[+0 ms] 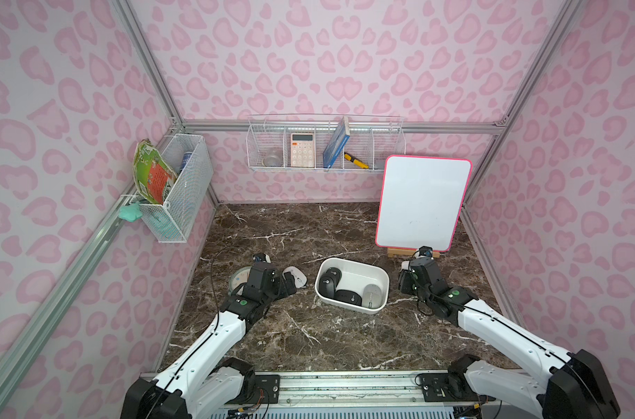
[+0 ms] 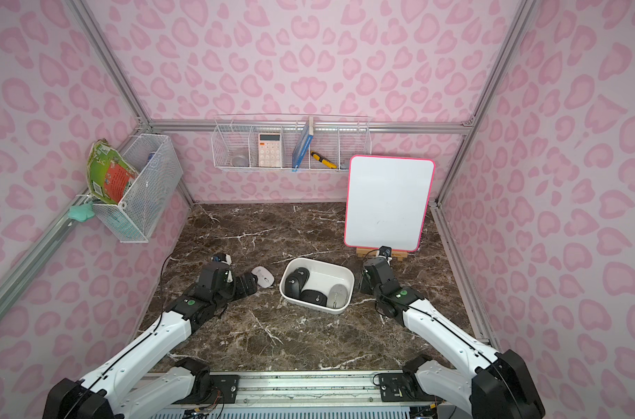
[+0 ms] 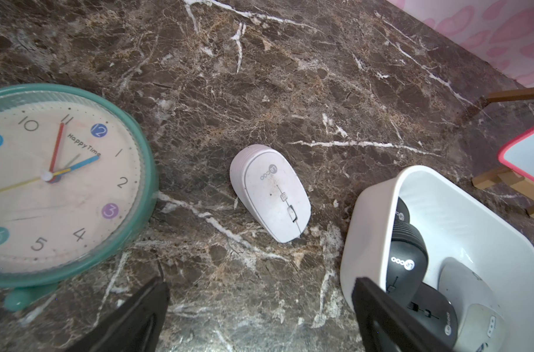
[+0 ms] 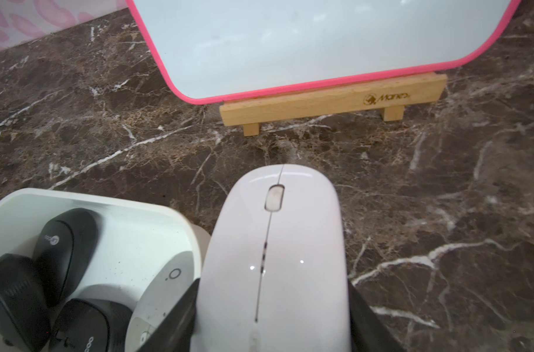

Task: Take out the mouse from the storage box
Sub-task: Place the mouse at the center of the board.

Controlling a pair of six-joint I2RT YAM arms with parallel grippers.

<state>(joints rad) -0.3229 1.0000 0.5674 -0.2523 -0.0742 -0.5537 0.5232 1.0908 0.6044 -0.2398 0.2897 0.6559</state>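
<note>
Next, my left gripper should grab the sides of the black mouse (image 1: pixel 327 284) (image 3: pixel 406 258) lying between the other black mice in the white storage box.
The white storage box (image 1: pixel 348 259) (image 2: pixel 321 260) sits mid-table. It holds three black mice (image 1: pixel 328 283) and a grey-white mouse (image 1: pixel 372 294), also seen in the left wrist view (image 3: pixel 407 262) and the right wrist view (image 4: pixel 64 240). My right gripper (image 4: pixel 272 320) (image 1: pixel 403 282) is shut on a glossy white mouse (image 4: pixel 275 243), held just right of the box over the table. Another white mouse (image 3: pixel 270 192) (image 1: pixel 297 275) lies on the table left of the box. My left gripper (image 3: pixel 259 304) (image 1: pixel 290 284) stands open and empty just short of that mouse.
A teal-rimmed clock (image 3: pixel 61 183) (image 1: pixel 238 279) lies flat under my left wrist. A pink-edged whiteboard (image 1: pixel 423 203) leans on a wooden easel (image 4: pixel 332 102) behind my right gripper. Wire baskets (image 1: pixel 325 145) (image 1: pixel 180 188) hang on the back and left walls.
</note>
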